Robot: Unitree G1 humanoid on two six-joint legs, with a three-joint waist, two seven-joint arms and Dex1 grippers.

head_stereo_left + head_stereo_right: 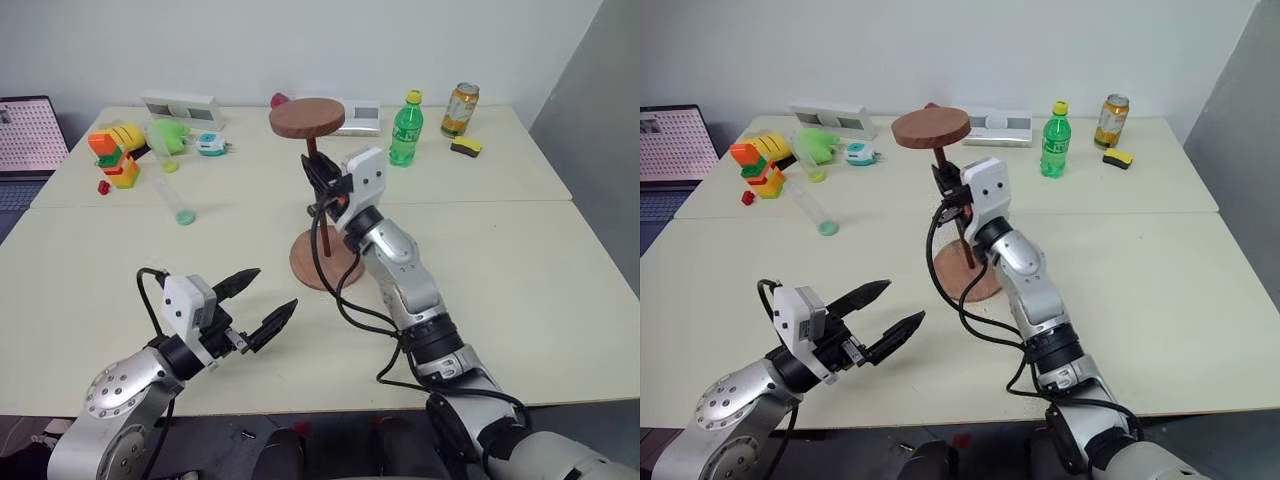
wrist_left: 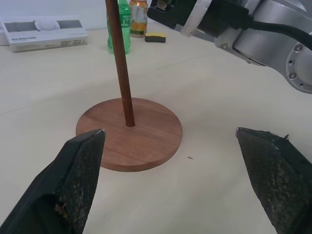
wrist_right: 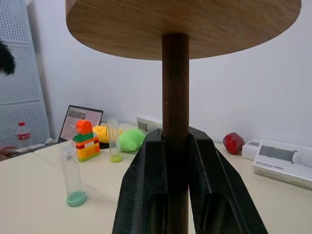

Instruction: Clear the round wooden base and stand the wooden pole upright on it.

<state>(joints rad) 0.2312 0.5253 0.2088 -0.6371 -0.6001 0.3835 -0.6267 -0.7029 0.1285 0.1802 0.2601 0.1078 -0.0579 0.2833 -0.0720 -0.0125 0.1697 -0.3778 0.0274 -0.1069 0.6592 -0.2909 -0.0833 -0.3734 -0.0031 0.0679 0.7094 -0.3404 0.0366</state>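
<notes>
The wooden pole is to stand upright on the centre of the round wooden base [image 1: 327,256]. Next, my right gripper lets go of it there.
The round wooden base [image 1: 305,263] lies flat on the table's middle, with nothing else on it. The wooden pole [image 1: 313,150] stands upright, its lower end meeting the base [image 2: 146,139] near the centre, its small disc [image 1: 306,117] on top. My right gripper [image 1: 322,186] is shut on the pole's upper part, and in the right wrist view its fingers [image 3: 144,190] clamp the pole [image 3: 175,87] just under the disc. My left gripper [image 1: 277,287] is open and holds nothing. It hovers low over the table, in front of the base and to its left, pointing toward it.
A clear tube with a green bottom [image 1: 176,196] stands upright to the back left. Toy blocks [image 1: 117,157] and a green plush [image 1: 168,135] sit behind it. A green bottle [image 1: 405,131], a can [image 1: 460,108] and white boxes [image 1: 181,106] line the far edge.
</notes>
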